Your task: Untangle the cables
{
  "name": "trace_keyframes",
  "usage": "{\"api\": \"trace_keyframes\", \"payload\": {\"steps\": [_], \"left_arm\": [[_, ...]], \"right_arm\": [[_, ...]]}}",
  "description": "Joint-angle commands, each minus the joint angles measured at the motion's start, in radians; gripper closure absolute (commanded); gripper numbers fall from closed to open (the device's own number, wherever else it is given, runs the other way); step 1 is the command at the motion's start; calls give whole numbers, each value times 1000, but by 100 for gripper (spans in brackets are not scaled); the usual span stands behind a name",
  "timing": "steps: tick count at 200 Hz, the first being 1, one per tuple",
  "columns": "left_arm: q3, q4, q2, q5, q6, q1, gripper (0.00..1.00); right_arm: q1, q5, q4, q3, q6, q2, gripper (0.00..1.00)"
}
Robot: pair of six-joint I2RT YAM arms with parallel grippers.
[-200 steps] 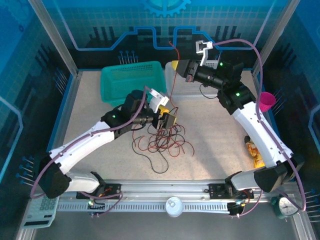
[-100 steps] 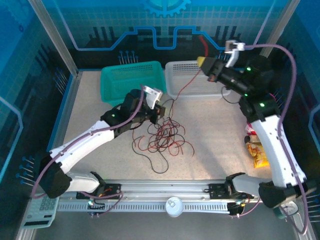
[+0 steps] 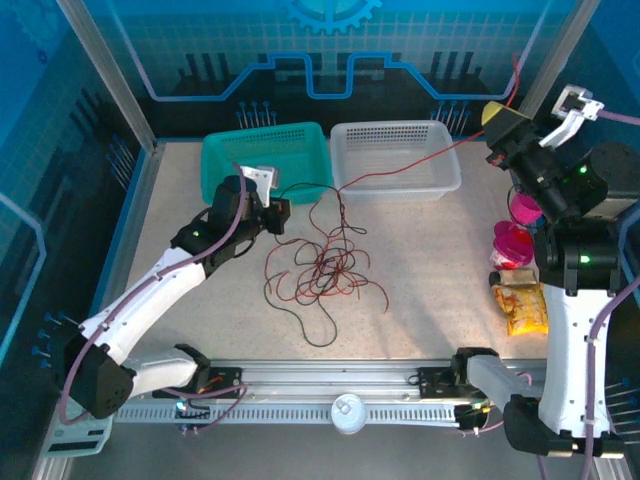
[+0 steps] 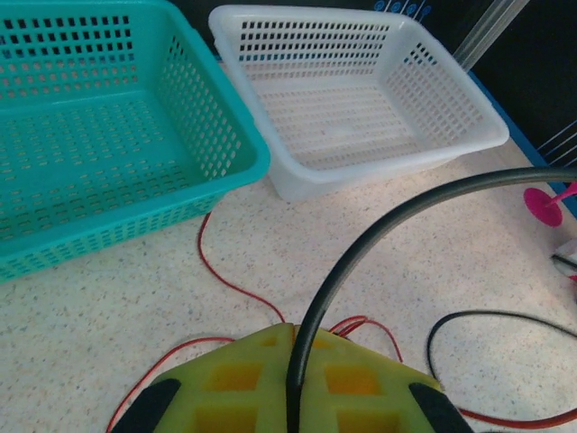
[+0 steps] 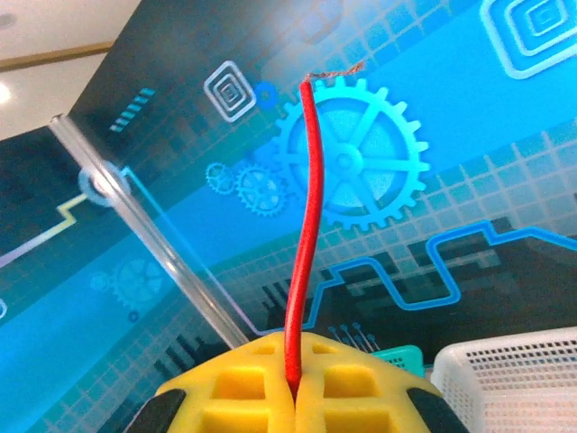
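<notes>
My left gripper is to release the black cable, now held beside the tangle, lower down on the tangle's left, just in front of the teal basket.
The cables lie in a loose red and black tangle [image 3: 320, 270] on the table's middle. My left gripper [image 3: 278, 212] sits left of the tangle, in front of the teal basket. In the left wrist view, the left gripper [image 4: 297, 329] is shut on a black cable [image 4: 361, 262] that arcs up and right from its yellow pads. My right gripper [image 3: 494, 114] is raised at the far right, shut on a red cable [image 3: 420, 160] stretched taut over the white basket. In the right wrist view, the red cable's [image 5: 305, 225] frayed end sticks up out of the right gripper [image 5: 296, 347].
A teal basket [image 3: 228, 150] and a white basket [image 3: 448, 165] stand side by side at the back. A pink cup [image 3: 520, 210] and a snack packet [image 3: 525, 305] lie at the right edge. Frame posts and blue walls close the sides.
My right arm swung right and upward, drawing the red cable taut out of the tangle. My left gripper closed on the black cable and pulled back to the left.
</notes>
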Motion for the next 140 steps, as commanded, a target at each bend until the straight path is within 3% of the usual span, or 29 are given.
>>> {"api": "trace_keyframes", "payload": {"steps": [1,52,140], "left_arm": [[-38,-57,-16,-39,-32,25,100],[-131,-77,18,-44,-61,70,100],[-203,-75,68,-96,-90,88,100]], "right_arm": [[-53,30,-17,53,34,-13,100],[-161,-10,-27,89,71,-15,100],[-212,-47,-3,107,121,14,100]]}}
